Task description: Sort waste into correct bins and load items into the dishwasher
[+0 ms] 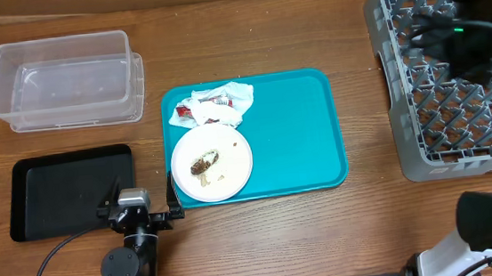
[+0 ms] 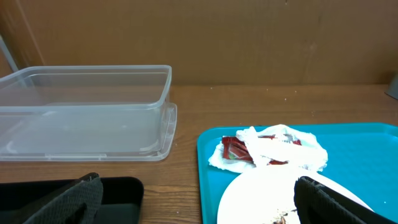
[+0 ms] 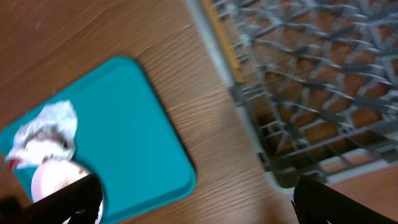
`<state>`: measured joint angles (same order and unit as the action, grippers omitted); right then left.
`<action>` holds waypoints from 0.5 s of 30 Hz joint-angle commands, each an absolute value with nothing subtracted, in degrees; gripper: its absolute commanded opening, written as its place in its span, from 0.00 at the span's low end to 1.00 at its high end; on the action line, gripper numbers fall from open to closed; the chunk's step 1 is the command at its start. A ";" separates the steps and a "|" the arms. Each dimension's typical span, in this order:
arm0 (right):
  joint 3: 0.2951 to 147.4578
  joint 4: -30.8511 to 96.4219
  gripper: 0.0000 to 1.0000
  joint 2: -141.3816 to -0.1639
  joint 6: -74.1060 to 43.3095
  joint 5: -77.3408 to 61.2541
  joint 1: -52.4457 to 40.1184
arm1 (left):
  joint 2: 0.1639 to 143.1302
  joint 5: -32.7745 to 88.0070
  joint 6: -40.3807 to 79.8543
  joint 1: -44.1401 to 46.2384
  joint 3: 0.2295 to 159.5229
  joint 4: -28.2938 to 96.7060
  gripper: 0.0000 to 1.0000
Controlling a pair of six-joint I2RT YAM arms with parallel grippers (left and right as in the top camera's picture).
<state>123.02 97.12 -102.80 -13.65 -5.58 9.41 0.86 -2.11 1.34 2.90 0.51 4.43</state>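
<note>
My left gripper moves to the white plate next and grabs the plate's rim (image 1: 251,165) facing the grey dish rack.
A white plate (image 1: 221,162) with a brown lump (image 1: 199,166) and white grains lies on the teal tray (image 1: 299,133). It also shows in the left wrist view (image 2: 261,193). Behind it lies a crumpled white napkin (image 1: 225,100) with a red-and-white wrapper (image 1: 186,115) in it; both show in the left wrist view, napkin (image 2: 292,152) and wrapper (image 2: 235,149). My left gripper (image 1: 143,201) is open and empty, low, between the black tray (image 1: 63,190) and the plate. My right gripper (image 1: 452,39) is open and empty above the grey dish rack (image 1: 447,138). Bowl, cup and chopsticks are not seen.
The clear tub (image 1: 63,82) stands at the back left, empty, behind the black tray. Bare wood table lies between the teal tray and the rack (image 3: 249,149). The rack (image 3: 323,81) fills the right side.
</note>
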 commanded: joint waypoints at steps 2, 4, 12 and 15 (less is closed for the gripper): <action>123.04 96.99 1.00 -102.17 -14.22 -5.21 15.62 | 0.25 -1.67 1.69 2.59 0.27 4.29 1.00; 123.04 96.75 1.00 -102.17 -14.20 -5.17 17.63 | 0.27 -1.67 1.69 2.59 0.27 4.29 1.00; 123.04 96.14 1.00 -102.17 -14.20 -5.17 20.01 | 0.25 7.92 9.56 2.61 0.27 2.42 1.00; 123.04 96.14 1.00 -102.17 -14.20 -5.17 20.01 | 0.25 21.19 21.30 2.63 0.27 1.13 1.00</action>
<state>123.02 96.47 -102.80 -13.82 -5.54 20.14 0.86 6.57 8.71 2.90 0.49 2.74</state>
